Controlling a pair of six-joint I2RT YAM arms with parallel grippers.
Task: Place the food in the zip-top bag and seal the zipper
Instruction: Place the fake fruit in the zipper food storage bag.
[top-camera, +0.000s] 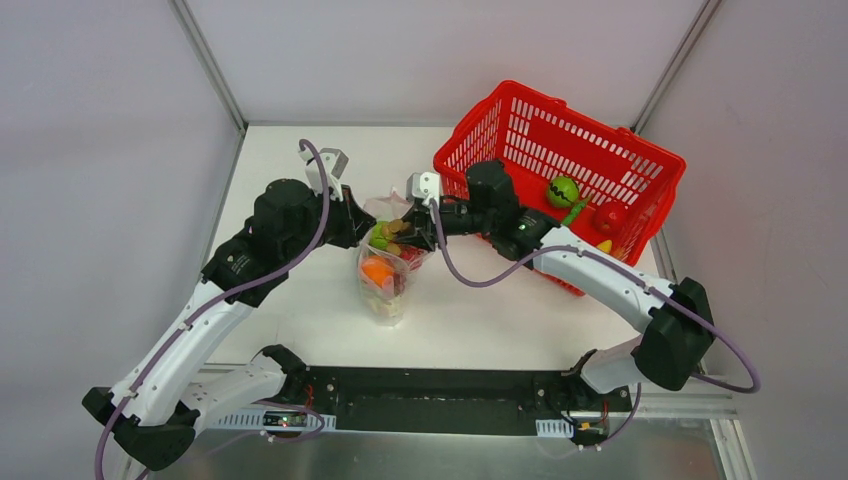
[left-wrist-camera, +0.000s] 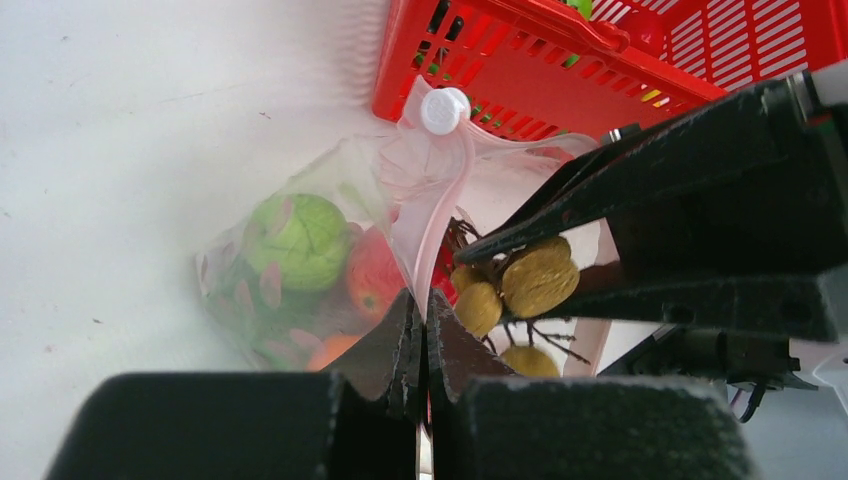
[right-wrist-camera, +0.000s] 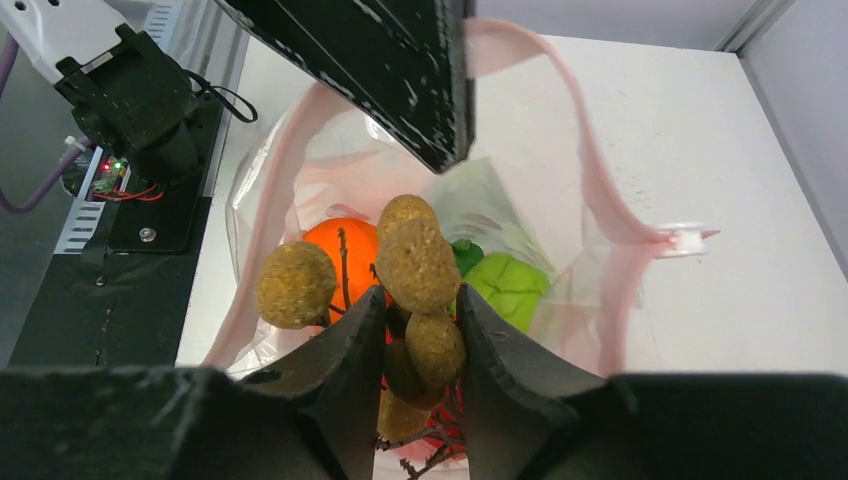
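The brown-yellow bunch sits high in the opening of the bag. Next, my right gripper opens, takes the bunch by its twigs (right-wrist-camera: 436, 438) and pushes it deeper.
The clear zip-top bag (top-camera: 385, 290) stands open between the arms, with an orange fruit (right-wrist-camera: 340, 250), a round, ribbed green fruit (right-wrist-camera: 512, 285) and a red fruit inside. My left gripper (left-wrist-camera: 422, 300) is shut on the pink zipper strip (left-wrist-camera: 440, 200) at the mouth's edge and holds it up; the white slider (left-wrist-camera: 445, 110) sits at the far end. My right gripper (right-wrist-camera: 420, 300) is shut on a bunch of brown-yellow round fruits (right-wrist-camera: 418, 265) on twigs, just over the open mouth. From above, both grippers (top-camera: 362, 228) (top-camera: 408, 228) meet at the bag's top.
A red mesh basket (top-camera: 520, 92) stands at the back right, tilted, behind the right arm. It holds a green fruit (top-camera: 563, 191), a red fruit (top-camera: 609, 216) and a yellow piece (top-camera: 605, 246). It also shows in the left wrist view (left-wrist-camera: 520, 50), close behind the bag.
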